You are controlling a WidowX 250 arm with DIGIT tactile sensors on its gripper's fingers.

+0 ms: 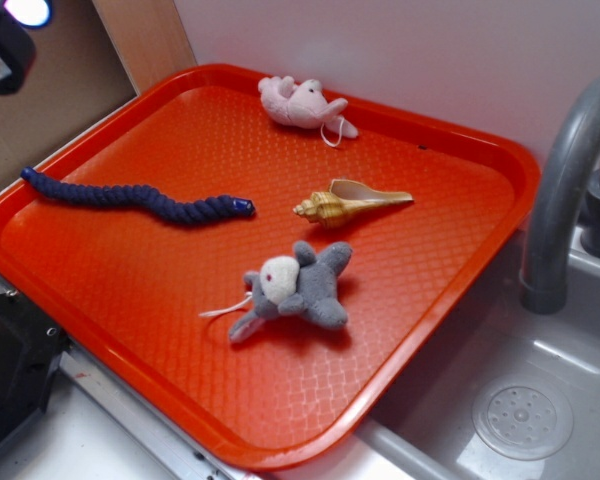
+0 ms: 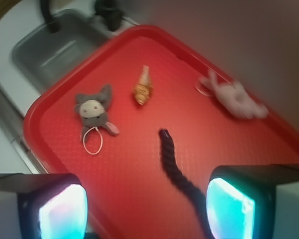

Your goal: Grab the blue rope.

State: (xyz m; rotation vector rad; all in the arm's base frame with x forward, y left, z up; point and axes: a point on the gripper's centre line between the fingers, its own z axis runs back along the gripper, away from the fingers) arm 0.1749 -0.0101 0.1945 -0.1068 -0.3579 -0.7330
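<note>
The robot's gripper should close on the blue rope's twisted part [image 1: 169, 208] [image 2: 171, 169], between the middle of the rope and the shiny blue cap that points toward the middle of the orange tray.
The blue rope [image 1: 140, 198] lies wavy on the left part of the orange tray [image 1: 450, 150], its shiny blue cap pointing toward the tray's middle. In the wrist view the rope [image 2: 172, 162] runs from mid-frame down toward the right finger. My gripper [image 2: 147, 206] is open and empty, high above the tray, its two glowing pads [image 2: 65, 211] wide apart at the bottom of the frame. Only a dark part of the arm shows at the top left corner of the exterior view.
On the tray lie a grey plush mouse [image 1: 295, 290], a tan spiral seashell [image 1: 345, 205] and a pink plush toy [image 1: 302, 103]. A grey sink [image 1: 525, 400] with a curved faucet [image 1: 565, 180] is to the right. A white wall is behind.
</note>
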